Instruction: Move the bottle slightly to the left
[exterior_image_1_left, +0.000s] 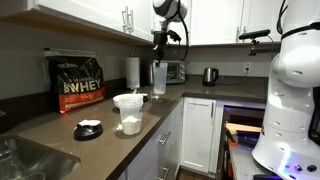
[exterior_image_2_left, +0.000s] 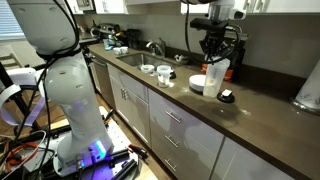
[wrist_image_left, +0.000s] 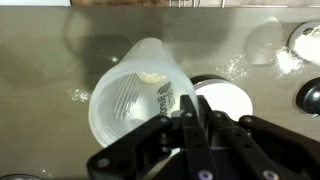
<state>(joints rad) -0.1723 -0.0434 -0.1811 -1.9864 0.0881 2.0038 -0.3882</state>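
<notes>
The bottle, now held in my gripper above the counter, will go down onto the brown counter (exterior_image_1_left: 159, 108) beside the white bowl, close to the counter's edge.
The bottle (exterior_image_1_left: 158, 78) is a tall translucent cylinder held in my gripper above the brown counter. In the wrist view I look down into its open top (wrist_image_left: 135, 95). My gripper (exterior_image_1_left: 160, 52) hangs straight above it. In the wrist view my fingers (wrist_image_left: 192, 108) are closed together at the bottle's right rim, one inside the wall and one outside. The gripper also shows in an exterior view (exterior_image_2_left: 212, 50), above the bottle (exterior_image_2_left: 216, 76).
A wide white bowl (exterior_image_1_left: 128, 108) and a small black and white dish (exterior_image_1_left: 88, 128) stand nearer the wall. A black whey bag (exterior_image_1_left: 78, 82) leans on the wall. A kettle (exterior_image_1_left: 210, 75) is in the corner. The sink (exterior_image_2_left: 135, 60) is farther along.
</notes>
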